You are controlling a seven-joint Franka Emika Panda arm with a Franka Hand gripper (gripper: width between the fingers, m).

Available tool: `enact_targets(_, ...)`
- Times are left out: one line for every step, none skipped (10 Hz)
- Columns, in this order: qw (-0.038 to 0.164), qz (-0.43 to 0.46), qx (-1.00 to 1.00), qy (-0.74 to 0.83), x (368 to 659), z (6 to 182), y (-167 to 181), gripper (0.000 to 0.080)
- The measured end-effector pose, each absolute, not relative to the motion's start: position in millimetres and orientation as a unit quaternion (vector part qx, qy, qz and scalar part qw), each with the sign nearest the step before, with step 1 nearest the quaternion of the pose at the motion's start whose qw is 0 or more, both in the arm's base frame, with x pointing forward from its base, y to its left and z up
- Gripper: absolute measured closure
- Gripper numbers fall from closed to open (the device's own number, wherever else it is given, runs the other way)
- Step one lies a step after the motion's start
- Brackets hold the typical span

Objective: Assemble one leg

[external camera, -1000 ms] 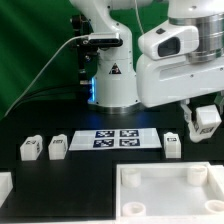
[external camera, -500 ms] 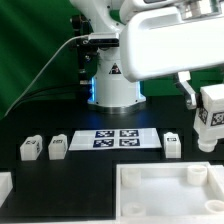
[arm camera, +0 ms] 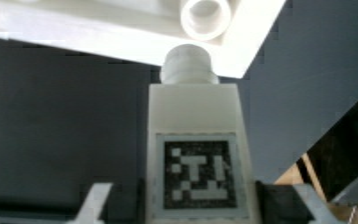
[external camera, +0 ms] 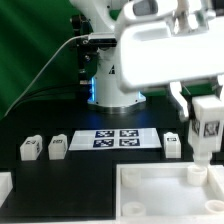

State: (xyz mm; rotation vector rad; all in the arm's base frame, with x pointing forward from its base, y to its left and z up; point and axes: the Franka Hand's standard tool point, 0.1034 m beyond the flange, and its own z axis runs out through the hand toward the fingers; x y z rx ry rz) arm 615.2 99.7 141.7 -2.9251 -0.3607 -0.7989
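Observation:
Next, I let go of the leg with it standing in the near corner hole of the large white tray-like part (external camera: 214, 205) (arm camera: 206, 16).
My gripper (external camera: 205, 108) is shut on a leg (external camera: 206, 128), a small white block with a black-and-white tag, held upright with its peg end down. It hangs just above a corner hole (external camera: 196, 175) of the large white tray-like part (external camera: 165, 192) at the exterior view's right. In the wrist view the leg (arm camera: 197, 140) fills the middle between my fingers (arm camera: 101, 203), its rounded peg pointing toward a round hole (arm camera: 206, 14) in the white part. Three more legs stand on the table: two at the exterior view's left (external camera: 29, 149) (external camera: 57, 148) and one (external camera: 172, 144) beside the gripper.
The marker board (external camera: 116, 138) lies flat in the middle of the black table. The arm's white base (external camera: 112, 80) stands behind it before a green curtain. A small white piece (external camera: 5, 185) sits at the front left edge.
The gripper with the leg has moved toward the exterior view's front, bringing the leg's peg close over the tray part's corner hole.

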Motion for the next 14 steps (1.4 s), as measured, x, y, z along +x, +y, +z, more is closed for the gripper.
enact_targets(0.048,-0.266,-0.956,-0.116,615.8,125.2,103.3,0.0506)
enact_targets(0.045,-0.279,-0.951,-0.122,618.5,120.4,100.2,0.0506)
enact_targets(0.045,-0.287,-0.949,-0.119,619.7,114.6,94.5,0.0506)
enact_targets(0.047,-0.285,-0.950,-0.119,618.3,112.1,95.8,0.0506)
enact_targets(0.048,-0.283,-0.951,-0.120,616.9,108.8,96.9,0.0506)
enact_targets(0.050,-0.279,-0.951,-0.120,615.1,104.4,99.6,0.0506)
enact_targets(0.052,-0.277,-0.951,-0.124,613.7,101.6,106.1,0.0506)
enact_targets(0.054,-0.277,-0.951,-0.127,613.1,101.1,112.7,0.0506)
enact_targets(0.055,-0.276,-0.951,-0.128,613.6,99.2,115.5,0.0506)
enact_targets(0.056,-0.275,-0.951,-0.129,613.6,96.5,117.3,0.0506)
enact_targets(0.057,-0.274,-0.951,-0.129,613.4,94.9,117.5,0.0506)
enact_targets(0.057,-0.273,-0.951,-0.129,614.0,93.6,117.4,0.0506)
enact_targets(0.058,-0.275,-0.951,-0.128,616.8,92.6,117.6,0.0506)
enact_targets(0.058,-0.276,-0.951,-0.127,619.9,92.1,117.4,0.0506)
